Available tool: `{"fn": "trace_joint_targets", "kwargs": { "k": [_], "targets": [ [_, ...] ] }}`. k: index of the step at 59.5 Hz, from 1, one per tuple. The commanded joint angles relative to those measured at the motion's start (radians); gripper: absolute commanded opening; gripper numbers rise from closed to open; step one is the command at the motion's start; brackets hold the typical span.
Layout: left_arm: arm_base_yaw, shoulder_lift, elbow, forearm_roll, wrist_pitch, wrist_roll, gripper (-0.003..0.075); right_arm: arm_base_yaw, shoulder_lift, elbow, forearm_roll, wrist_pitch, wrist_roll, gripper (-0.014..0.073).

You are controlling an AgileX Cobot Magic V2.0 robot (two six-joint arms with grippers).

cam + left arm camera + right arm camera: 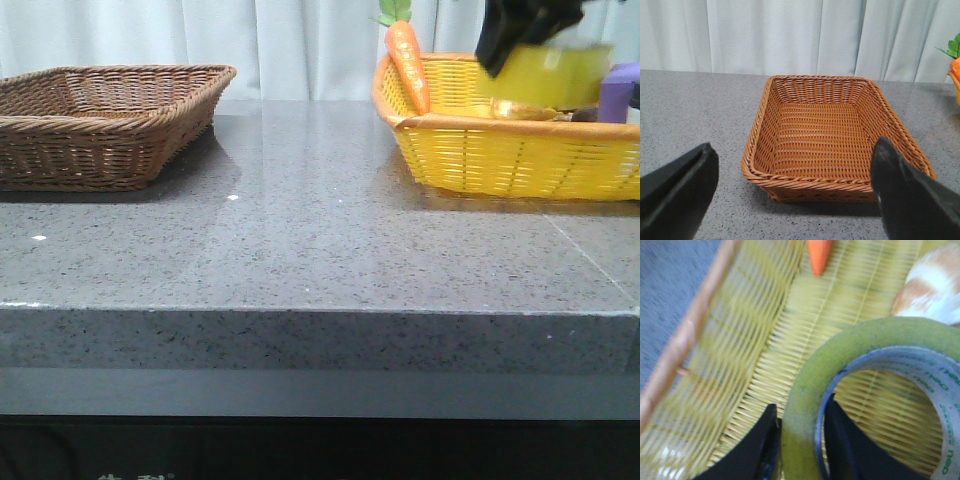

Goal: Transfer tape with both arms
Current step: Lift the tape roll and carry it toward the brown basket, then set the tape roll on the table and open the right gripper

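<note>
My right gripper needs to let go of the tape on the grey tabletop (257, 212) between the baskets, nearer the brown basket. The tape now hangs just above the yellow basket.
The tape (805, 390), a yellow roll with a white printed core, hangs in my right gripper (801, 440), which is shut on its wall, one finger outside and one inside the ring. In the front view the right gripper (520, 35) holds the tape (555, 75) just above the yellow basket (500, 150) at the back right. My left gripper (795, 200) is open and empty, its fingers (675, 195) wide apart, facing the brown wicker basket (760, 150). The left gripper does not show in the front view.
The brown basket (100, 135) stands at the back left. The yellow basket holds a toy carrot (408, 65), a purple block (622, 90) and a white-and-orange item (930, 285). Grey stone tabletop (320, 230) lies between the baskets; a white curtain is behind.
</note>
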Motion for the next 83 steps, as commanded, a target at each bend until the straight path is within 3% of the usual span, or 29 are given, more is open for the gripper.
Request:
{"fn": "trace_joint_targets", "kwargs": {
  "k": [1, 16, 27, 41, 51, 65, 72, 83],
  "targets": [
    [0.001, 0.009, -0.035, 0.003, -0.083, -0.004, 0.0598, 0.002, -0.114, -0.036, 0.002, -0.071, -0.017, -0.0007],
    [0.001, 0.009, -0.035, 0.003, -0.083, -0.004, 0.0598, 0.097, -0.224, -0.034, 0.002, -0.052, -0.037, -0.0007],
    [0.001, 0.009, -0.035, 0.003, -0.083, -0.004, 0.0598, 0.304, -0.246, -0.024, 0.003, -0.027, -0.109, -0.0007],
    [0.001, 0.009, -0.035, 0.003, -0.083, -0.004, 0.0598, 0.532, -0.246, 0.154, 0.003, -0.149, -0.116, -0.0007],
    [0.001, 0.009, -0.035, 0.003, -0.083, -0.004, 0.0598, 0.606, -0.217, 0.284, 0.020, -0.284, -0.116, -0.0007],
    [0.001, 0.009, -0.035, 0.003, -0.083, -0.004, 0.0598, 0.643, -0.100, 0.302, 0.043, -0.249, -0.115, 0.0000],
    [0.001, 0.009, -0.035, 0.003, -0.083, -0.004, 0.0598, 0.646, -0.077, 0.302, 0.047, -0.249, -0.115, 0.0085],
    [0.001, 0.009, -0.035, 0.003, -0.083, -0.004, 0.0598, 0.646, -0.079, 0.292, 0.051, -0.227, -0.115, 0.0300]
  ]
}}
